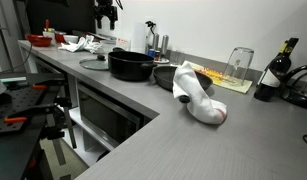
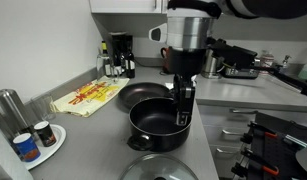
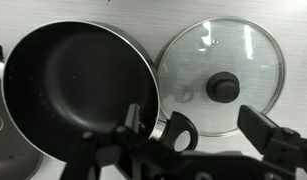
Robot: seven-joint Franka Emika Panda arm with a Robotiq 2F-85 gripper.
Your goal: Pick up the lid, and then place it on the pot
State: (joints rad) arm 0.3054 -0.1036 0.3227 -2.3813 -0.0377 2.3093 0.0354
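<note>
The black knob (image 1: 101,58) (image 3: 223,87) of the glass lid beside the pot is the next place for my gripper to go down to and close.
The wide black pot (image 3: 78,90) stands on the grey counter and shows in both exterior views (image 1: 131,65) (image 2: 158,120). The round glass lid (image 3: 221,60) with a black knob lies flat on the counter right beside the pot. It also shows in both exterior views (image 1: 93,63) (image 2: 158,170). My gripper (image 3: 193,118) hangs well above them, over the gap between the pot's side handle and the lid. It is open and empty. It also shows in both exterior views (image 1: 108,12) (image 2: 183,100).
A smaller dark pan (image 1: 168,75) (image 2: 143,95) sits behind the pot. A white cloth (image 1: 198,98), a glass (image 1: 238,65) and a wine bottle (image 1: 276,70) stand further along. A yellow towel (image 2: 88,97) and cans (image 2: 33,140) lie by the wall.
</note>
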